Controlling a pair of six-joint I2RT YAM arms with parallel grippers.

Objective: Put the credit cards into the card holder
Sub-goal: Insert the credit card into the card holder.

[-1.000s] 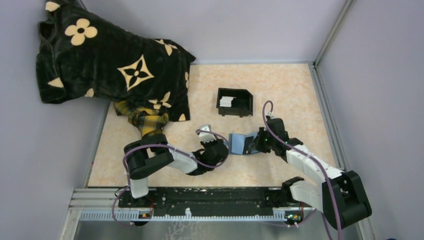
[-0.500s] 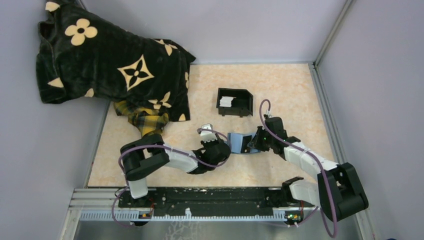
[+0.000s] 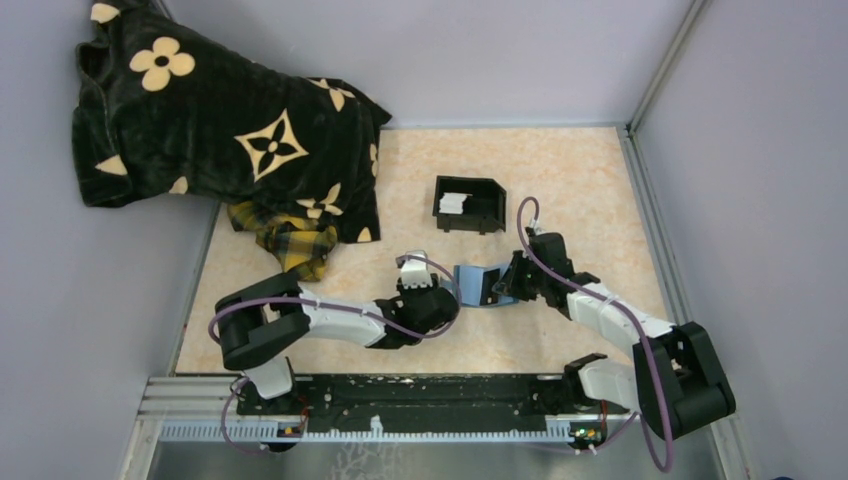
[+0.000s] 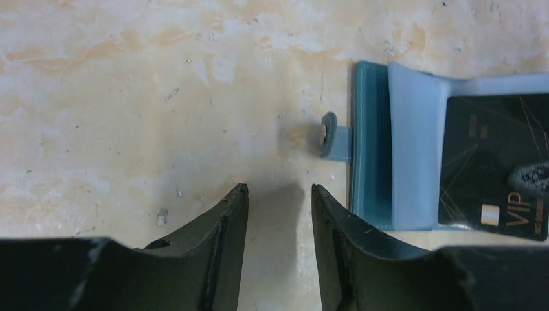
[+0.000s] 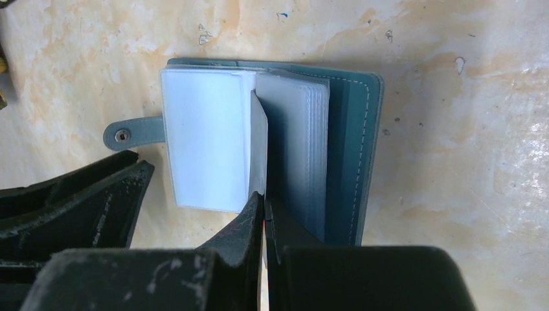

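Note:
The card holder is loose under the credit card, so next my left gripper pinches the card holder's edge (image 4: 355,184) by its snap tab before the credit card slides in.
The blue card holder (image 3: 478,284) lies open on the table between my two grippers. In the right wrist view its clear sleeves (image 5: 204,146) fan out over the blue cover (image 5: 353,149). My right gripper (image 5: 263,199) is shut on a thin credit card (image 5: 257,146) that stands edge-on among the sleeves. In the left wrist view this card (image 4: 495,162) shows a dark face marked VIP. My left gripper (image 4: 278,190) is open and empty, low over the table just left of the holder's snap tab (image 4: 333,136). More pale cards (image 3: 453,203) sit in the black box.
The black open-topped box (image 3: 470,205) stands behind the holder. A black flowered cloth (image 3: 230,130) over a yellow plaid cloth (image 3: 290,240) covers the back left. Grey walls enclose the table on three sides.
The left arm has swung its elbow left while its gripper has barely moved. The right gripper and the holder have shifted slightly left.

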